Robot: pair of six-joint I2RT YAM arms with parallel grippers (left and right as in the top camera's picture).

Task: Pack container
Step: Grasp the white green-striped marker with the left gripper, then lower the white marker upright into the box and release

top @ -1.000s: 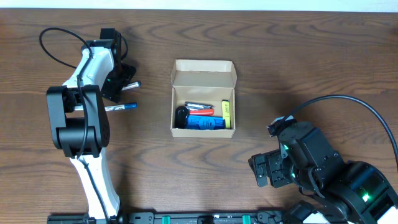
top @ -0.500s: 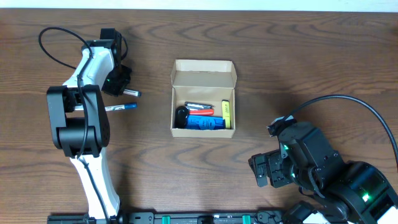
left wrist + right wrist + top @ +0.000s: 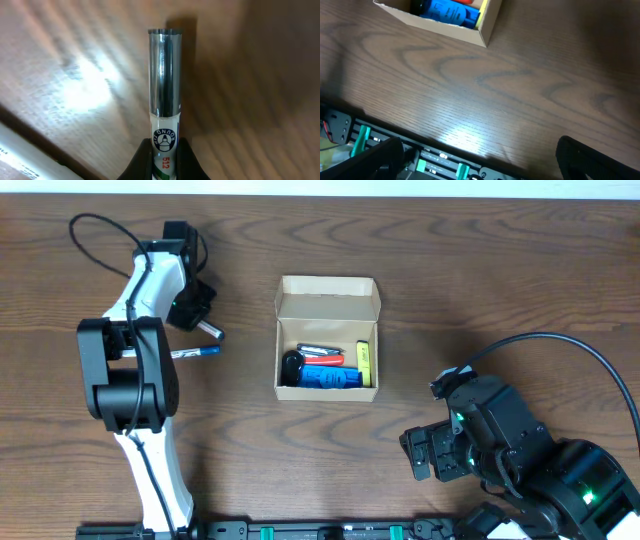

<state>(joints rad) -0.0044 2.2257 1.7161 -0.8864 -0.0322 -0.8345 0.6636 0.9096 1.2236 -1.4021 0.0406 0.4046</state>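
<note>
The robot's left gripper should release the white marker, now held beside the box, on the blue item's end [image 3: 312,374] beside the black object.
The container [image 3: 328,301], a tan cardboard box with its flap lid standing open at the back, sits mid-table; the right wrist view shows its corner [image 3: 485,27]. Inside lie a blue item [image 3: 330,378], a black object [image 3: 292,365], an orange marker [image 3: 325,360] and a yellow highlighter [image 3: 365,359]. Left of the box, my left gripper [image 3: 195,315] [image 3: 164,161] is shut on a white marker with a dark cap [image 3: 211,330] [image 3: 165,75]. My right gripper [image 3: 418,456] [image 3: 480,165] rests open at the front right, holding nothing.
A second white marker with a blue cap [image 3: 195,352] [image 3: 15,155] lies on the wood just in front of the left gripper. A black rail with green clips [image 3: 435,162] runs along the table's front edge. A black cable [image 3: 560,345] arcs over the right side.
My left gripper has closed on the dark-capped marker. That marker's free end has swung a little toward the front. The right arm has not moved.
</note>
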